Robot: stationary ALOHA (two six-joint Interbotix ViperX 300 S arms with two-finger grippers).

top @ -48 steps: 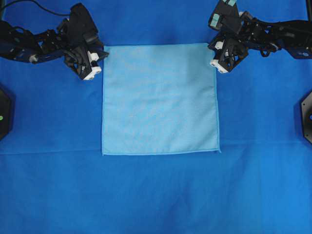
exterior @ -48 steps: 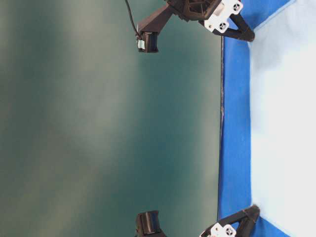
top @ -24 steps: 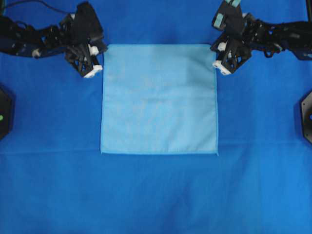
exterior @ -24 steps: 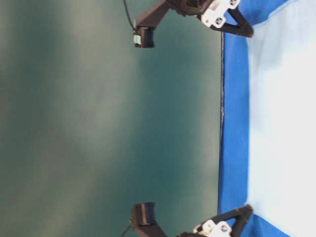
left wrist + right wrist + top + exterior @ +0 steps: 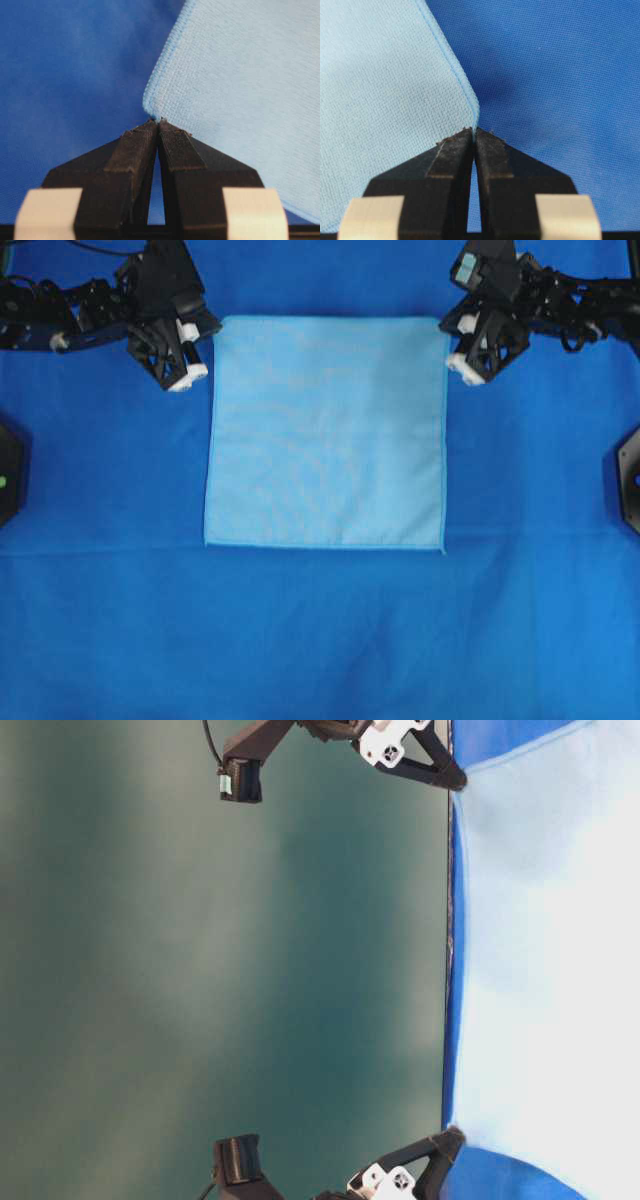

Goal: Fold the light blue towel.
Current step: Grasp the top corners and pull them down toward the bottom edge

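Its towel corner will leave my left gripper on the towel's near corner (image 5: 208, 543) along the same side edge.
The light blue towel (image 5: 325, 430) lies spread as a square on the deep blue sheet. It also shows in the table-level view (image 5: 545, 960), where its far edge is raised off the sheet. My left gripper (image 5: 212, 330) is shut on the towel's far left corner; in the left wrist view (image 5: 159, 121) the hem corner is pinched at the fingertips. My right gripper (image 5: 448, 330) is shut on the far right corner; in the right wrist view (image 5: 473, 130) the hem runs into the closed tips. The near edge lies flat.
The deep royal-blue sheet (image 5: 320, 640) covers the whole table. Black arm bases sit at the left edge (image 5: 8, 468) and the right edge (image 5: 630, 478). A crease in the sheet runs along the towel's near edge.
Both grippers have moved toward the far side and upward with the towel's far corners. The far edge has risen off the sheet and looks wider from above.
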